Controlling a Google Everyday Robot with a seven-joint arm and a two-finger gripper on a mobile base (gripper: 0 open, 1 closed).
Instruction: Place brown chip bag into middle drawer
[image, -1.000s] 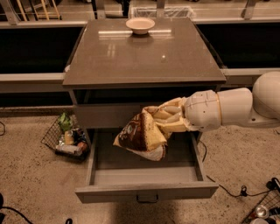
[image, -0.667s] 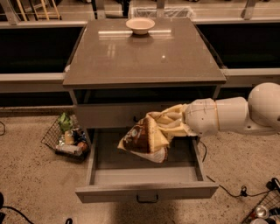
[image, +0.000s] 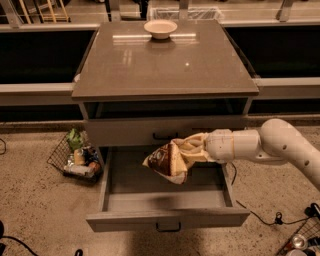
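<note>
Next, my gripper lets go of the brown chip bag on the back half of the open middle drawer's bottom (image: 147, 176). The bag is now held above the drawer floor.
The brown chip bag (image: 164, 161), crumpled, dark brown with tan panels, hangs over the inside of the open middle drawer (image: 165, 218). My gripper (image: 186, 151) reaches in from the right on a white arm and is shut on the bag's right end. The bag is held above the drawer floor, around the drawer's middle, a little toward the back. The drawer is pulled fully out, with low grey walls and a small dark handle on its front.
A cream bowl (image: 160, 28) sits at the back of the cabinet top (image: 165, 65). The drawer front above (image: 150, 131) has a black curved handle. A wire basket of items (image: 76, 156) lies on the floor at left. Cables and a basket (image: 300, 240) lie at right.
My arm has drawn the bag slightly to the right and lower over the drawer. The grip on the bag holds.
</note>
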